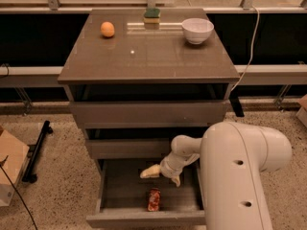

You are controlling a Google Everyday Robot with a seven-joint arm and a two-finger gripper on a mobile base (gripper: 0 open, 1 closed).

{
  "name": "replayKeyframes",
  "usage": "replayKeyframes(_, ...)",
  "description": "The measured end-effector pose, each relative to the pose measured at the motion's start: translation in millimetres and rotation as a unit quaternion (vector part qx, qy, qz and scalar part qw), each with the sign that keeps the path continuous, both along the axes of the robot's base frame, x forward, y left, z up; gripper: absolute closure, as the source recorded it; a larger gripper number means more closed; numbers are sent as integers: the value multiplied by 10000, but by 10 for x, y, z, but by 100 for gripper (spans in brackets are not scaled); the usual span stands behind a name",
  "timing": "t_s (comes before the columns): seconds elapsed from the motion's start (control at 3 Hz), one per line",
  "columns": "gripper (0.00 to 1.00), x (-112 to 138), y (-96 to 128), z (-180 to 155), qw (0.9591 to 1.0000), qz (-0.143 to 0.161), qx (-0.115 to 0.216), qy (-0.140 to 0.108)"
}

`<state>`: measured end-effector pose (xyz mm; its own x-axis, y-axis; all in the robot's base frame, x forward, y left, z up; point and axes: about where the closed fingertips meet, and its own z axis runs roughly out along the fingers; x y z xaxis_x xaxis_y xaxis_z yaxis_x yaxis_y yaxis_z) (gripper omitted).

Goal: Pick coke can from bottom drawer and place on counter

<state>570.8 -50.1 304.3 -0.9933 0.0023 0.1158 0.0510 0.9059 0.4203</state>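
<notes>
Next, I move my gripper to the coke can in the open bottom drawer and grab the can's back end (154,191), farthest from the drawer's front.
The coke can (154,200) lies on its side in the open bottom drawer (112,195), near the drawer's front and middle. My gripper (160,178) hangs over the drawer's back part, just above and behind the can, not touching it. Its cream fingers (149,172) are spread apart and hold nothing. The counter (144,56) is the glossy grey-brown top of the cabinet above.
On the counter stand an orange fruit (107,29) at the back left, a green sponge (152,15) at the back middle and a white bowl (197,30) at the back right. The two upper drawers stick out slightly. My white arm (240,176) fills the lower right. A cardboard box (9,169) sits at the left.
</notes>
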Motion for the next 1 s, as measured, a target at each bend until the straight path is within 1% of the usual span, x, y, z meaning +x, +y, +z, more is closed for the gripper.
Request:
replayKeyframes(0.33, 0, 46, 161, -402, 9997, -151, 184, 71)
replayKeyframes(1.0, 0, 29, 193, -490, 9997, -203, 148, 43)
